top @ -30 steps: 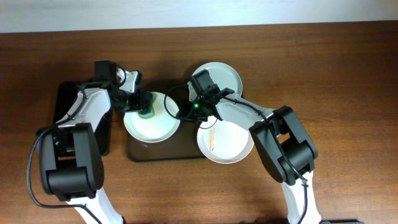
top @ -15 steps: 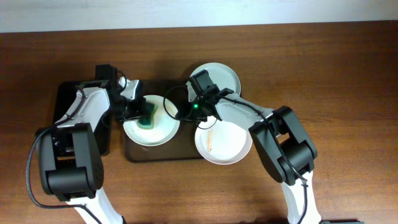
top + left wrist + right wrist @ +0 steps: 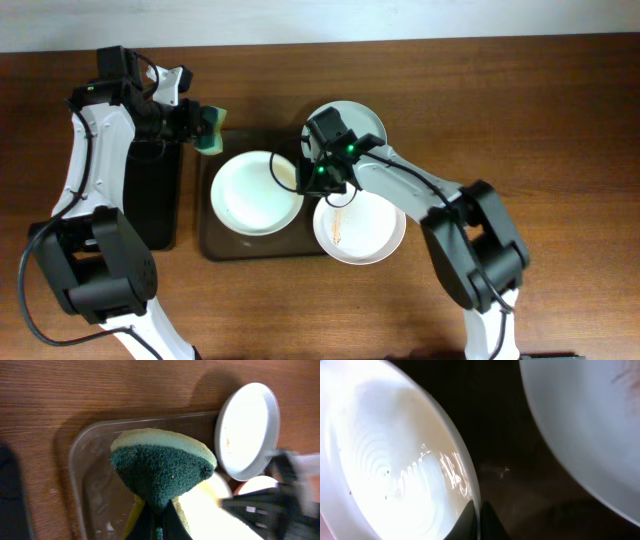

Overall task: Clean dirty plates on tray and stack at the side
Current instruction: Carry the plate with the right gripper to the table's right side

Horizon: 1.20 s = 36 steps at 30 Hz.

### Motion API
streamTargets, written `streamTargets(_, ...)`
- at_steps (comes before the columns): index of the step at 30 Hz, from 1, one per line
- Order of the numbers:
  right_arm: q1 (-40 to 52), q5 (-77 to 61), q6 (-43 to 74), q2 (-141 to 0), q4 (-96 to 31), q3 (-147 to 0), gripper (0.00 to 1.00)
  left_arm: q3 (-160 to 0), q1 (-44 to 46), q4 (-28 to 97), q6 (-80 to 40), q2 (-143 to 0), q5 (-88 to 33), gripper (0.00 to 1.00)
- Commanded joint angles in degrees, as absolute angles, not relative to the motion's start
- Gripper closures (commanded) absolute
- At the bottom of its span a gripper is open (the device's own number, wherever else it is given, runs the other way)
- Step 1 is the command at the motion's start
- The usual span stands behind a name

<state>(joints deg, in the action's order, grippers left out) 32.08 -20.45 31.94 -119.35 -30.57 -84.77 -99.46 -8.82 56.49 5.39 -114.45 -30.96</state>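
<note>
My right gripper is to release the white plate on the bare wooden table (image 3: 475,164) to the right of the far plate, in a spot that is off the brown tray.
The brown tray (image 3: 215,245) holds one white plate (image 3: 250,195). My right gripper (image 3: 312,180) is shut on that plate's right rim, seen up close in the right wrist view (image 3: 385,470) with the fingers (image 3: 479,512) pinching the edge. A second plate (image 3: 360,120) sits at the tray's far right corner. A third plate (image 3: 372,232) with an orange smear overlaps the tray's front right edge. My left gripper (image 3: 200,128) is shut on a green and yellow sponge (image 3: 213,131), held above the tray's far left corner. It also shows in the left wrist view (image 3: 160,467).
A narrow black tray (image 3: 150,200) lies left of the brown tray, under my left arm. The wooden table (image 3: 540,120) extends right and in front. The left wrist view shows the brown tray's rim (image 3: 75,460) and the far plate (image 3: 247,430).
My left gripper lifted the sponge off the plate and drew back to the far left. The plate shifted slightly right. My right gripper stays on its rim.
</note>
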Motion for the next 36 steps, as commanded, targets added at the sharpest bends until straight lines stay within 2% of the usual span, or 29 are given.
streamTargets(1,34.1,-4.8,28.2,-112.0,-35.6,-87.7,0.96,-100.2,-8.8,56.7,5.9,-114.3,-28.4,0.99)
streamTargets(3,36.4,3.8,28.3,-109.7,-37.9,-87.7,0.96,-100.2,-8.8,56.7,5.9,-114.3,-28.4,0.99)
streamTargets(4,39.9,14.4,28.3,-108.0,-40.4,-87.7,0.96,-100.2,-8.8,56.8,5.9,-114.4,-28.4,0.99)
streamTargets(5,41.5,18.9,28.3,-108.0,-42.1,-88.1,0.96,-100.2,-8.8,56.9,5.9,-114.4,-28.4,0.99)
streamTargets(17,50.5,47.3,24.7,-107.9,-49.6,-92.8,0.96,-100.2,-8.8,57.4,5.9,-114.4,-28.4,0.99)
streamTargets(22,59.1,72.8,24.5,-108.0,-51.0,-94.8,0.96,-100.2,-8.8,57.6,5.9,-114.4,-28.4,0.99)
streamTargets(27,61.1,75.7,25.6,-108.0,-50.8,-94.8,0.96,-100.2,-8.8,57.8,5.9,-114.4,-28.4,0.99)
streamTargets(33,61.1,71.4,28.1,-108.0,-51.3,-94.8,0.96,-100.2,-8.8,58.2,5.9,-114.4,-27.7,0.99)
streamTargets(36,61.1,68.8,31.8,-108.0,-56.2,-94.8,0.96,-100.2,-8.8,58.9,5.9,-114.4,-24.5,0.99)
